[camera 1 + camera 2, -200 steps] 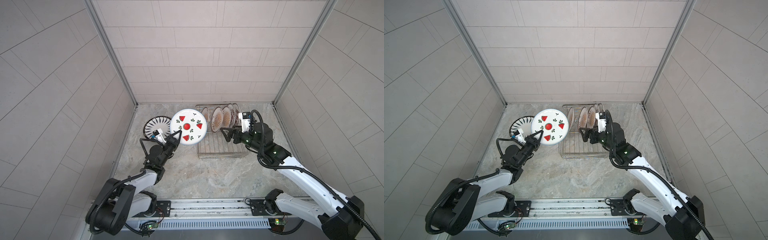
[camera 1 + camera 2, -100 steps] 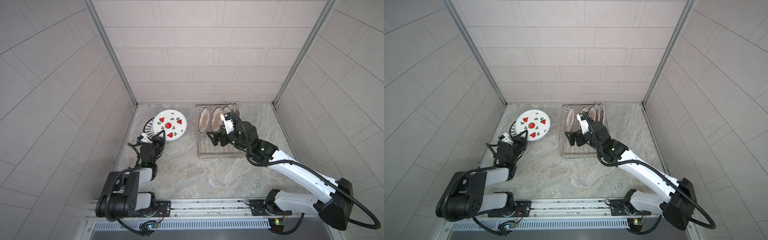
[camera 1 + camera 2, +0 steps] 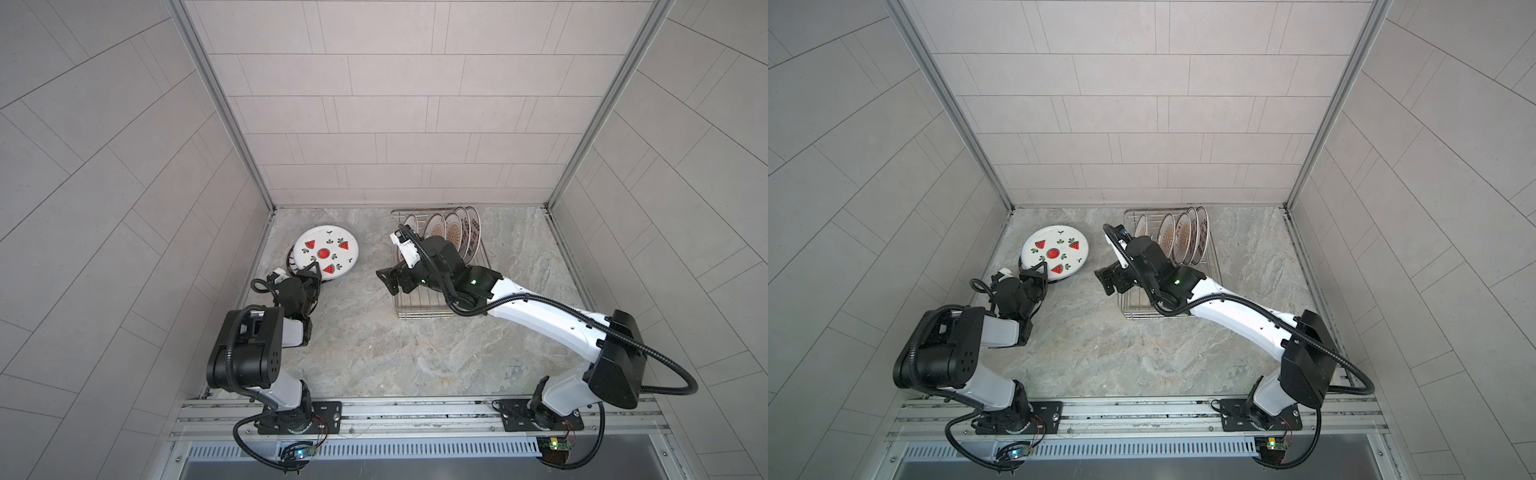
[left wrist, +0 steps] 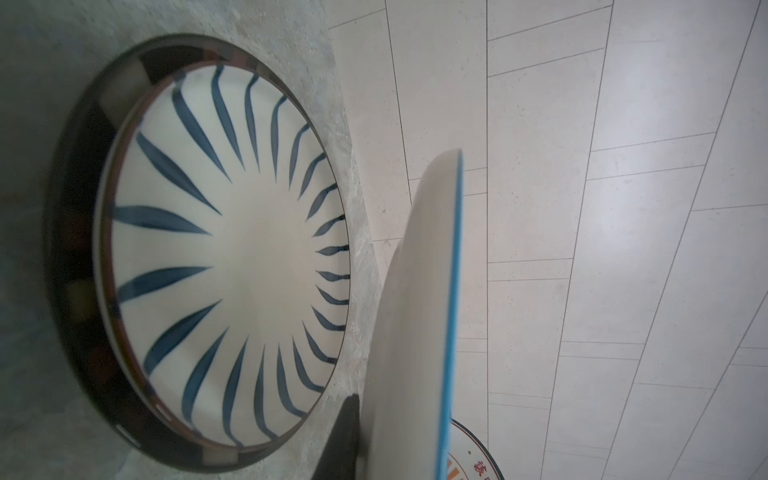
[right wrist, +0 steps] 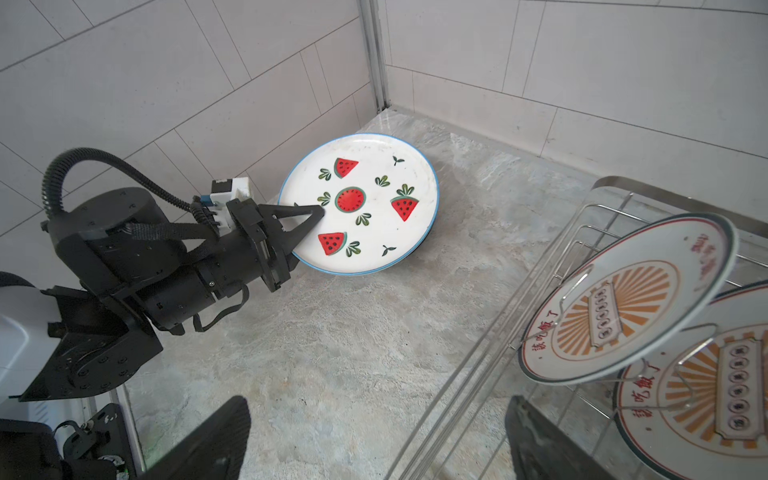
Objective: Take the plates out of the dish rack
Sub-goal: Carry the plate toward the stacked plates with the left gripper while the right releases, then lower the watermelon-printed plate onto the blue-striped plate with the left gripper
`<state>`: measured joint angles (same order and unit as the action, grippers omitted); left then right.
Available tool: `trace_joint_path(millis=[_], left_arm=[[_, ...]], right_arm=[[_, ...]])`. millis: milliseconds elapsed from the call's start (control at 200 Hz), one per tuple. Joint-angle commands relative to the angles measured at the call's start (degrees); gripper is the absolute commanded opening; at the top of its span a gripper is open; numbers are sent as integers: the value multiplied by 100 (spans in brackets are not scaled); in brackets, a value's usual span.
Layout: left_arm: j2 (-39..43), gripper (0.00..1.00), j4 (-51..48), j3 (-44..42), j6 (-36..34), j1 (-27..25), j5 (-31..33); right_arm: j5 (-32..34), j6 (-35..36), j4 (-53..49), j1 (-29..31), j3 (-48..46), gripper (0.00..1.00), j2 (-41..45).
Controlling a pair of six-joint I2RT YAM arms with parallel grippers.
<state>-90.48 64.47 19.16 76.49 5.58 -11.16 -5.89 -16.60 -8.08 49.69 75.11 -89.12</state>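
Next, my left gripper lets go of the watermelon plate on top of the blue-stroke plate [image 3: 317,257] [image 4: 254,257] that lies in the dark-rimmed plate.
The watermelon plate [image 3: 327,253] [image 3: 1055,253] [image 5: 359,203] hangs tilted over a blue-stroke plate [image 4: 224,249], which lies in a dark-rimmed plate on the floor at the left. My left gripper [image 3: 312,272] [image 5: 309,220] is shut on the watermelon plate's near rim; one finger [image 4: 345,436] shows beside the plate's underside. The dish rack [image 3: 436,309] [image 3: 1133,307] [image 5: 540,299] stands at the right with several orange-sunburst plates [image 3: 453,232] [image 5: 623,299] upright in it. My right gripper [image 3: 388,278] [image 3: 1106,280] [image 5: 374,440] is open and empty over the rack's left rail.
The tiled left wall [image 3: 232,232] stands close behind the plate stack, and the back corner post [image 5: 374,54] is near. Bare marble floor [image 3: 365,332] lies between stack and rack. The arms' base rail [image 3: 415,411] runs along the front.
My left gripper carried the watermelon plate left and down to above the blue-stroke plate. My right gripper moved left from the racked plates to the rack's left edge, staying open.
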Motion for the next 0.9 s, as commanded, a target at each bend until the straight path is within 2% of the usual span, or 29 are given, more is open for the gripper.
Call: trace_joint_path(millis=[0, 150, 385, 896], left_arm=[[-207, 0, 499, 459, -73, 97, -81], [-497, 0, 625, 553, -155, 185, -62], [45, 0, -1001, 830, -899, 202, 484], [49, 0, -1313, 1023, -903, 241, 882]], right_arm=[[132, 259, -239, 114, 407, 97, -310], [252, 272, -606, 137, 1033, 96, -929], [308, 276, -774, 139, 1442, 95, -1383], [291, 227, -818, 146, 1638, 95, -1659]])
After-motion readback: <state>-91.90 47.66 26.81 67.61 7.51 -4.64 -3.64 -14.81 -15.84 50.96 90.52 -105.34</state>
